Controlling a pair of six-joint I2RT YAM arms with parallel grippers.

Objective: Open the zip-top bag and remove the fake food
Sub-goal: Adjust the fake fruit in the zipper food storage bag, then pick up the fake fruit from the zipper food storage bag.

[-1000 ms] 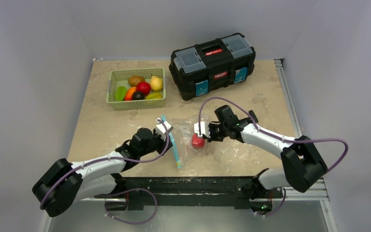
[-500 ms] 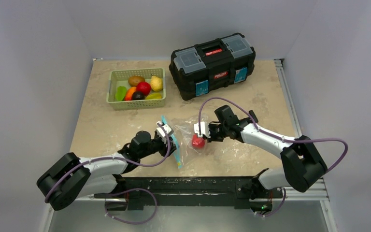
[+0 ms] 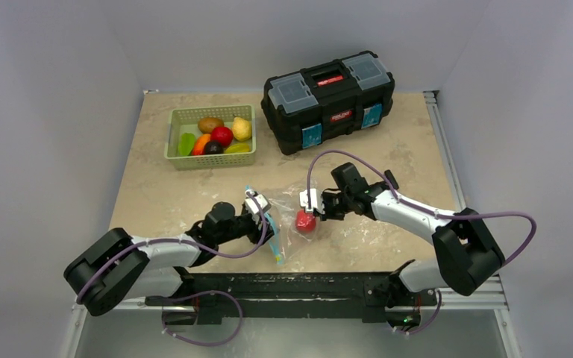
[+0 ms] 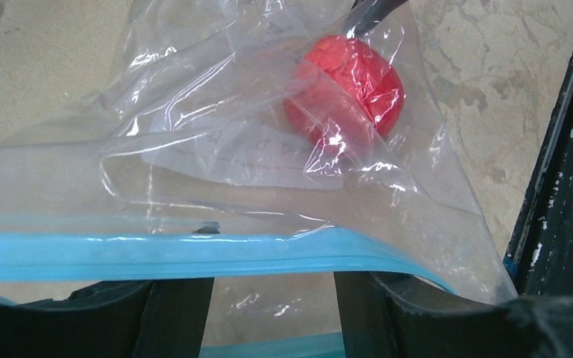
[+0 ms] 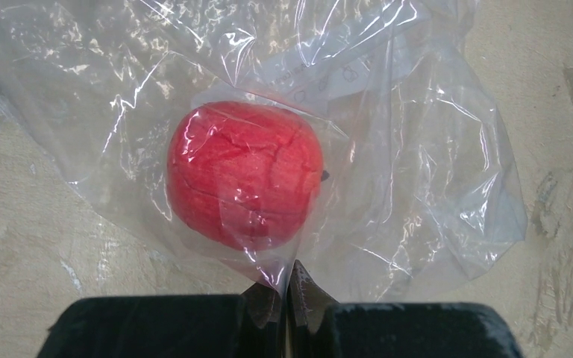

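Note:
My right gripper is pinching off the middle of the red piece, so I need to open it and pinch squarely [image 5: 233, 255] behind the red piece while my left gripper reaches in.
The clear zip-top bag [image 3: 287, 205] lies on the table between my grippers. One red fake food piece [image 3: 304, 221] sits inside it, also seen in the left wrist view [image 4: 347, 89] and the right wrist view [image 5: 242, 173]. My left gripper [image 3: 260, 209] is at the bag's mouth. Its jaws stand part open [image 4: 272, 280], with the teal zip strip [image 4: 157, 253] lying across the fingertips and a second teal edge low between them. My right gripper [image 3: 313, 203] is shut [image 5: 287, 287] on a pinch of the bag's plastic [image 5: 418, 171] just right of the red piece.
A green basket [image 3: 175, 123] holding several fake fruits [image 3: 221, 136] stands at the back left. A black toolbox [image 3: 328, 101] stands at the back centre. The table's near edge and a black rail [image 4: 559, 186] are close in front of the bag.
My left arm has moved slightly, opening its gripper partway at the bag's zip strip. The right gripper has kept its hold; the red piece has barely shifted.

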